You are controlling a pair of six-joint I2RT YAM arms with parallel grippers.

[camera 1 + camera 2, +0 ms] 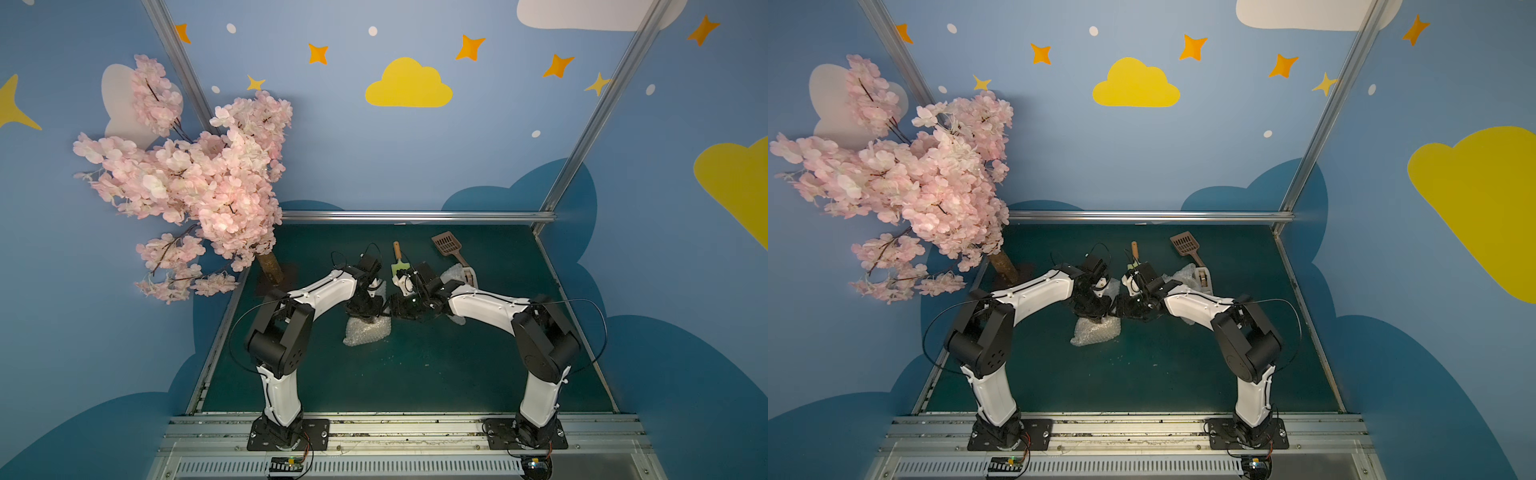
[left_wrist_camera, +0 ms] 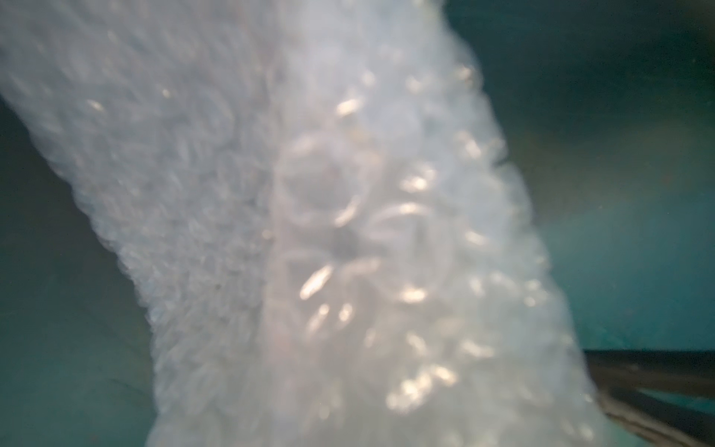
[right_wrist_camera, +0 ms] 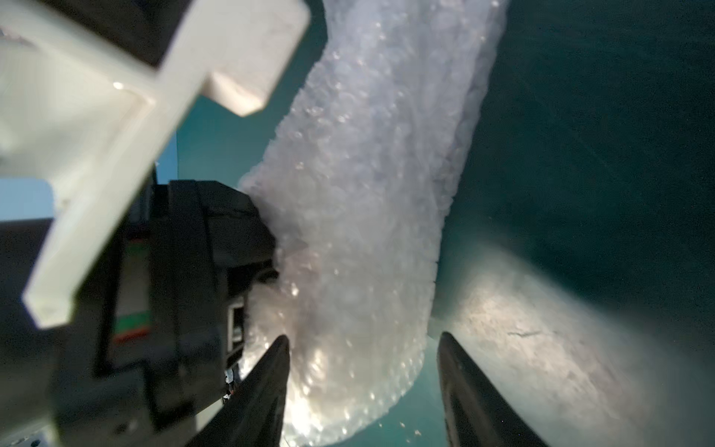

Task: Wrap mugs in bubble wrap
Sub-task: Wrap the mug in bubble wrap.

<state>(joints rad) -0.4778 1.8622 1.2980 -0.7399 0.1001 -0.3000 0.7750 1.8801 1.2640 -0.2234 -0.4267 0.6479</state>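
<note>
The bubble wrap's lower edge lies loose in the right gripper's open fingers, so the robot's right gripper should pinch that edge [image 3: 413, 365] before the left gripper takes another flap of the bubble wrap.
A crumpled bundle of bubble wrap [image 1: 368, 332] [image 1: 1096, 330] lies mid-table in both top views. My left gripper [image 1: 368, 316] sits at its middle and is shut on the bubble wrap [image 2: 309, 232], which fills the blurred left wrist view and hides the fingers. My right gripper [image 1: 395, 311] [image 3: 363, 348] is right beside it, open. The wrap's [image 3: 367, 193] lower edge hangs between its dark fingers [image 3: 276, 371], near one and apart from the other. A second sheet of bubble wrap [image 1: 453, 274] lies behind the right arm. No mug shows; the mugs are hidden.
A green spatula with a wooden handle [image 1: 397, 259], a brown slotted scoop [image 1: 446, 243] and a tape dispenser [image 1: 469, 276] lie at the back of the green table [image 1: 415, 374]. A pink blossom tree [image 1: 199, 187] stands at the back left corner.
</note>
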